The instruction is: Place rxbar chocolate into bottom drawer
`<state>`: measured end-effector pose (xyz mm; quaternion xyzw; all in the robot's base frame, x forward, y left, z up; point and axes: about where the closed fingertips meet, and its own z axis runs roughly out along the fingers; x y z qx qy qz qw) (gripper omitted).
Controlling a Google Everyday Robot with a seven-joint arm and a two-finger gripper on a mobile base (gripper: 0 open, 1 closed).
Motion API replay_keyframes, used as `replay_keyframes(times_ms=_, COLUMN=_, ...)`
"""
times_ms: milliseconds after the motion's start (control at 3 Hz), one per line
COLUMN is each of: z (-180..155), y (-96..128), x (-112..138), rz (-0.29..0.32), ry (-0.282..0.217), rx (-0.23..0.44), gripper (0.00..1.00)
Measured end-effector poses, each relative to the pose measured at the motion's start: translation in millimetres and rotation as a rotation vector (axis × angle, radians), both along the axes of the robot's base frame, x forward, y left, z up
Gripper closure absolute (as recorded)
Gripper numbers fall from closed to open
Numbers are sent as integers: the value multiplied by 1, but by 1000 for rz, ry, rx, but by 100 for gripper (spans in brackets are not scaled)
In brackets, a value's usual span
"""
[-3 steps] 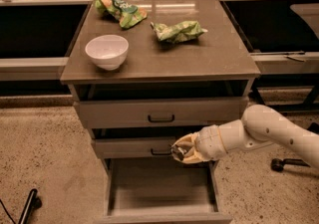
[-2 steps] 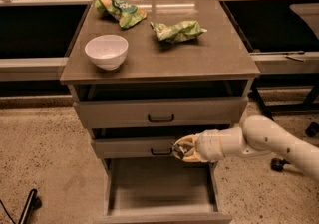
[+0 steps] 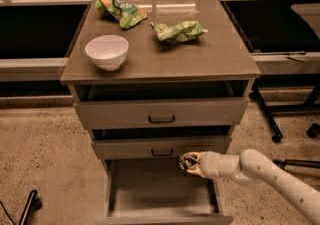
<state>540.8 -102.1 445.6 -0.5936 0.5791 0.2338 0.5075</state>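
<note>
The robot's gripper needs to release the rxbar chocolate on the bottom drawer's inside [image 3: 192, 182] near the side nearest to the robot's arm.
The bottom drawer [image 3: 150, 191] of the grey cabinet is pulled open and shows a plain grey tray interior. My gripper [image 3: 189, 163] hangs over the drawer's back right part, just below the middle drawer's front. It is shut on a small dark thing, the rxbar chocolate [image 3: 187, 165], which its pale fingers mostly hide. The arm [image 3: 270, 174] reaches in from the lower right.
A white bowl [image 3: 106, 51] and two green snack bags [image 3: 120, 10] [image 3: 178, 31] lie on the cabinet top [image 3: 200, 59]. The top drawer [image 3: 161, 111] and middle drawer [image 3: 161, 146] stand slightly open. Chair legs and casters [image 3: 274, 138] stand to the right.
My gripper has dropped a little, from in front of the middle drawer's handle to just over the open bottom drawer. The arm has lowered with it.
</note>
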Motion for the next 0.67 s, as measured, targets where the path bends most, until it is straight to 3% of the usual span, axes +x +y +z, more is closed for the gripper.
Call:
replay_keyframes(times_ms=333, z=-4, y=3, x=-1, rz=-1, ry=7, rx=9, gripper=100)
replay_keyframes(times_ms=667, z=-37, y=-1, x=6, rz=5, ry=74, rx=7, gripper=100)
